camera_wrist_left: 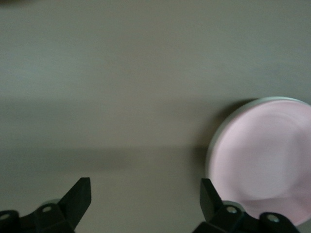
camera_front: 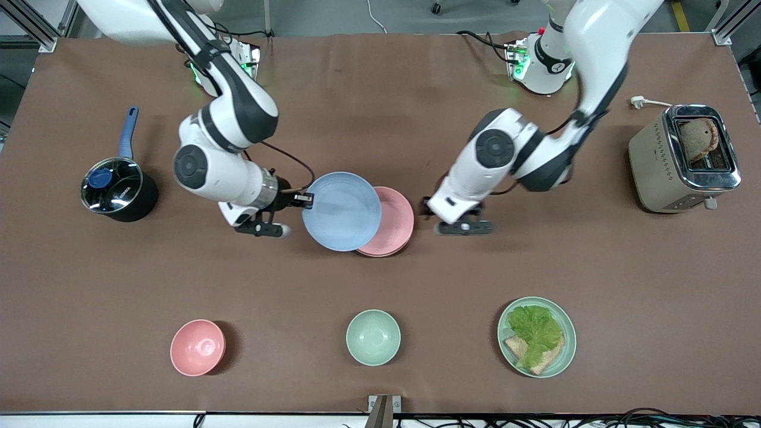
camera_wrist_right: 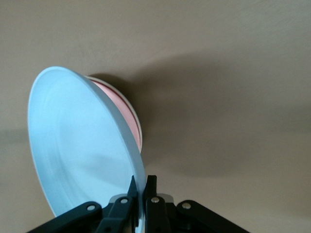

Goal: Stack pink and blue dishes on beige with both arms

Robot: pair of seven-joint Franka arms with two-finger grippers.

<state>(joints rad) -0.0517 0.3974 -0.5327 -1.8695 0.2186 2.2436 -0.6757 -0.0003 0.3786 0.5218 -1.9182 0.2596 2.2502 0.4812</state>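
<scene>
I will set the light blue plate down flat on the pale pink plate [camera_front: 378, 221] [camera_wrist_right: 75, 127] at the middle of the table with my right gripper.
My right gripper [camera_front: 306, 200] [camera_wrist_right: 144, 182] is shut on the rim of the light blue plate [camera_front: 342, 211] [camera_wrist_right: 77, 145]. It holds that plate tilted, in the air, partly over the pale pink plate [camera_front: 395, 220] [camera_wrist_right: 129, 114] [camera_wrist_left: 262, 155]. The pink plate lies at the table's middle on the beige plate, of which only a thin pale rim [camera_wrist_right: 139, 127] shows. My left gripper [camera_front: 425, 207] [camera_wrist_left: 146, 187] is open and holds nothing. It hovers well above the table beside the pink plate, toward the left arm's end.
A black pot [camera_front: 119, 190] with a blue handle stands toward the right arm's end, a toaster [camera_front: 684, 157] toward the left arm's end. Nearer the camera stand a pink bowl [camera_front: 197, 347], a mint bowl [camera_front: 373, 337] and a mint plate [camera_front: 571, 339] with lettuce and bread.
</scene>
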